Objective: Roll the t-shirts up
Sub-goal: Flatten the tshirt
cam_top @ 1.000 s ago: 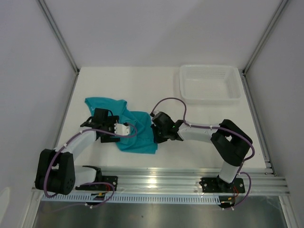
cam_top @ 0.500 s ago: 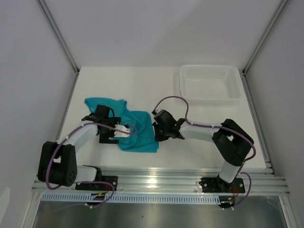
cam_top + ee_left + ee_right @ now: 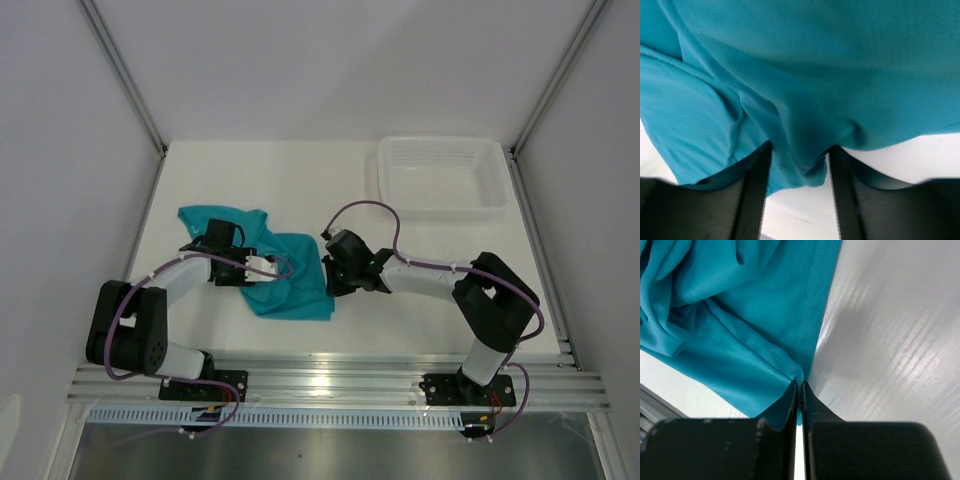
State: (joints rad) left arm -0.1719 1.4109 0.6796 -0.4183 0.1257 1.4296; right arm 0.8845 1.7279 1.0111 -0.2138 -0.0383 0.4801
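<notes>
I need to let go of the teal t-shirt's hem with my right gripper on the bare white table (image 3: 387, 327) between the basket and the aluminium rail. The t-shirt still lies crumpled on the table.
The teal t-shirt (image 3: 296, 287) lies crumpled on the white table, left of centre, with one part stretching toward the far left. My left gripper (image 3: 266, 270) is at its left side. In the left wrist view the fingers (image 3: 756, 190) stand apart, with a fold of the t-shirt (image 3: 800, 100) hanging between them, and the left gripper (image 3: 796, 167) is open. My right gripper (image 3: 329, 272) is at the shirt's right edge. In the right wrist view the right gripper (image 3: 800, 388) is shut on the hemmed edge of the t-shirt (image 3: 740, 325).
A white perforated plastic basket (image 3: 441, 208) stands at the far right of the table. White walls close in both sides. The aluminium rail (image 3: 330, 375) with the arm bases runs along the near edge.
My left arm has swung its elbow inward to the right, and its gripper has shifted slightly farther onto the shirt. My right gripper has drawn slightly right with the hem.
</notes>
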